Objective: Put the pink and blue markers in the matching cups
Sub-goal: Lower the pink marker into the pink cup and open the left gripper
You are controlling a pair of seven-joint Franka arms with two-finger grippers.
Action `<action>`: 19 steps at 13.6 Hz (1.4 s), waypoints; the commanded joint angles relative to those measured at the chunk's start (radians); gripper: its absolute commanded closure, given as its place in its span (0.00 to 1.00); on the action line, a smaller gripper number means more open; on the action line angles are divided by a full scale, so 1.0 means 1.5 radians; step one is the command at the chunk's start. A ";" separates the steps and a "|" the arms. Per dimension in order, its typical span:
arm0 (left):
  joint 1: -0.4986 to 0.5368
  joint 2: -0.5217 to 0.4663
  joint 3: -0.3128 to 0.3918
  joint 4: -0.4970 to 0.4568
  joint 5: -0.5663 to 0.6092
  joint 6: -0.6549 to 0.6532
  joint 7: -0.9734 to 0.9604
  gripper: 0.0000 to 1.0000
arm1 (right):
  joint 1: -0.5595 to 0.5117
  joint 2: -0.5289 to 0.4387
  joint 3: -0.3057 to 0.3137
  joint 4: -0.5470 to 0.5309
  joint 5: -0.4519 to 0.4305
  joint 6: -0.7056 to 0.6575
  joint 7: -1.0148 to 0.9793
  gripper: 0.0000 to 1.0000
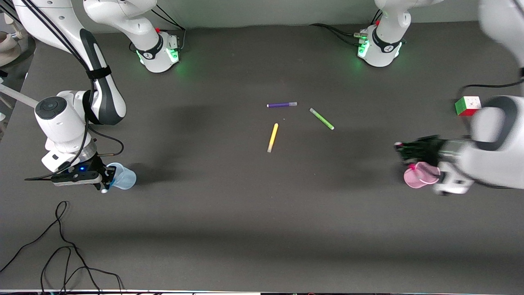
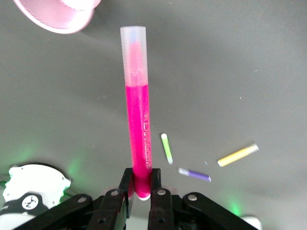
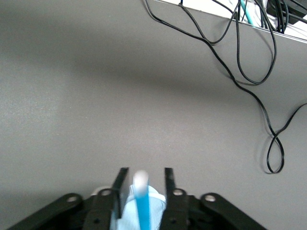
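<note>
I should let go of the pink marker with my left gripper inside the pink mesh cup [image 1: 421, 171] [image 2: 62, 12], pale cap down, leaning on the cup's rim.
My left gripper [image 1: 401, 150] hangs over the table right beside the pink mesh cup [image 1: 418, 177], at the left arm's end. In the left wrist view it [image 2: 140, 175] is shut on the end of the pink marker [image 2: 138, 115], whose pale cap points toward the pink cup [image 2: 57, 14]. My right gripper [image 1: 105, 181] is over the pale blue cup [image 1: 123, 177] at the right arm's end. In the right wrist view its fingers [image 3: 169, 179] stand apart. The blue marker [image 3: 143, 206] is between them, white tip up, its lower part in the blue cup [image 3: 156, 215].
A purple marker [image 1: 281, 105], a green marker [image 1: 321, 119] and a yellow marker [image 1: 272, 137] lie mid-table. A colour cube [image 1: 467, 105] sits near the left arm. Black cables [image 1: 61, 246] lie near the front edge at the right arm's end.
</note>
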 commanded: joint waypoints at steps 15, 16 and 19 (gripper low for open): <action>0.235 0.281 -0.010 0.100 -0.260 -0.133 0.119 1.00 | 0.002 -0.161 0.039 0.273 0.118 -0.682 0.012 0.00; 0.238 0.285 -0.010 0.102 -0.261 -0.131 0.131 1.00 | -0.002 -0.183 0.040 0.275 0.115 -0.717 0.012 0.00; 0.241 0.299 -0.008 0.102 -0.260 -0.124 0.168 0.72 | -0.031 -0.220 0.081 0.276 0.089 -0.761 0.044 0.00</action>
